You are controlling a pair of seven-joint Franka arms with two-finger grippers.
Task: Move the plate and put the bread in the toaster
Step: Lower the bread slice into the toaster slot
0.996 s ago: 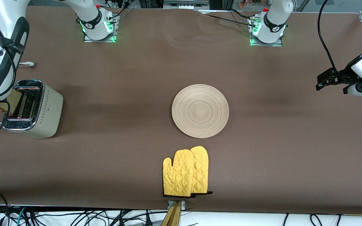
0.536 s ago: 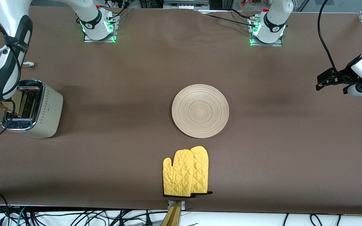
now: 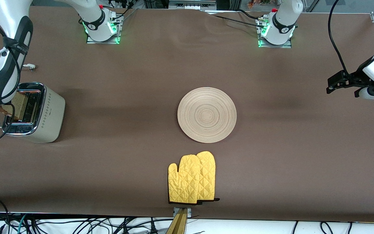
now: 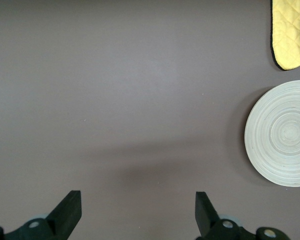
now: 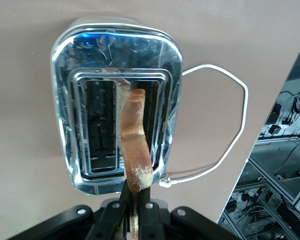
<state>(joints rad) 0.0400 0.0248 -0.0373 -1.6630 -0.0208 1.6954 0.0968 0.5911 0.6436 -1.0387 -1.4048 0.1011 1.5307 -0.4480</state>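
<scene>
My right gripper needs to let go of the bread in the toaster slot nearer the white cord [image 3: 17,110] [image 5: 147,126].
The plate [image 3: 206,114] lies flat at the middle of the table and also shows in the left wrist view [image 4: 282,135]. The cream toaster [image 3: 41,113] with its chrome top [image 5: 115,65] stands at the right arm's end of the table. My right gripper [image 5: 138,195] is shut on the bread [image 5: 135,145]. It holds the slice upright and edge-on, just over the toaster's slots. The front view shows the bread [image 3: 15,105] partly hidden by the arm. My left gripper [image 3: 338,83] is open and empty over bare table [image 4: 137,200] at the left arm's end, and it waits.
A pair of yellow oven mitts [image 3: 192,178] lies nearer to the front camera than the plate, close to the table's edge. The toaster's white cord [image 5: 230,125] loops on the table beside the toaster, with its plug [image 3: 29,67] loose.
My right arm has shifted a little over the toaster with the bread, and less of the slice shows in the front view. The left arm and the plate have not moved.
</scene>
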